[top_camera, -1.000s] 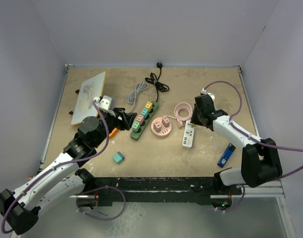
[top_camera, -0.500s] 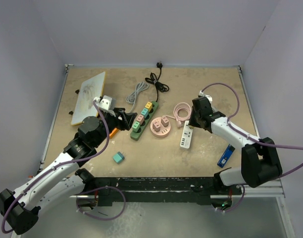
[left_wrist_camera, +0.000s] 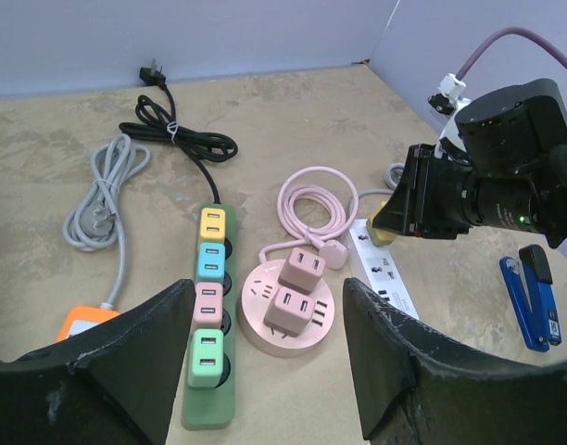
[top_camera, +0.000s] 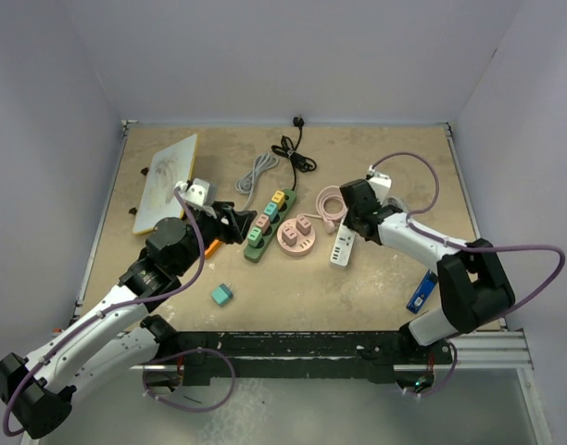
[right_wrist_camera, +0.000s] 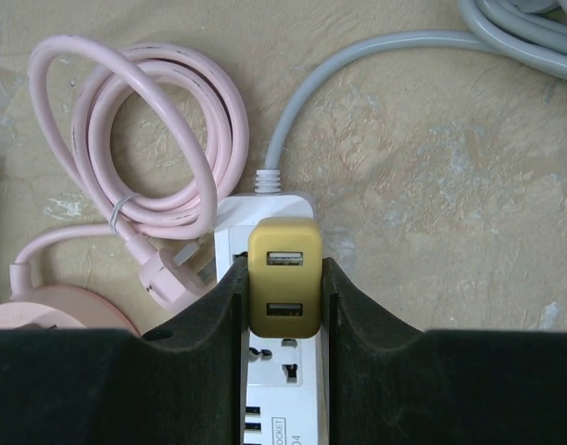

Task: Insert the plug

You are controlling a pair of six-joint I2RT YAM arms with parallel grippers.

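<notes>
My right gripper is to release the yellow plug in the socket (top_camera: pixel 348 225) (right_wrist_camera: pixel 273 269) nearest the grey cable on the white power strip.
My right gripper (right_wrist_camera: pixel 283 297) is shut on a yellow two-port USB charger plug (right_wrist_camera: pixel 284 278), held right over the cable end of the white power strip (right_wrist_camera: pixel 283 380). In the top view the right gripper (top_camera: pixel 351 215) sits at the far end of the white strip (top_camera: pixel 341 250). The left wrist view shows the yellow plug (left_wrist_camera: pixel 384 232) under the right gripper and the white strip (left_wrist_camera: pixel 387 278). My left gripper (left_wrist_camera: pixel 265 371) is open and empty, hovering above the table near the green power strip (left_wrist_camera: pixel 207 324) and pink round socket (left_wrist_camera: pixel 287 315).
A coiled pink cable (right_wrist_camera: pixel 144 120) and its pink plug (right_wrist_camera: pixel 168 273) lie left of the white strip. A grey cable (right_wrist_camera: pixel 376 65) runs from the strip. A blue object (top_camera: pixel 423 289) lies right, a teal block (top_camera: pixel 220 295) near front, a board (top_camera: pixel 165 181) at left.
My right gripper has moved left and a little away with the yellow plug, and the white strip has shifted left with it. The left arm has not moved.
</notes>
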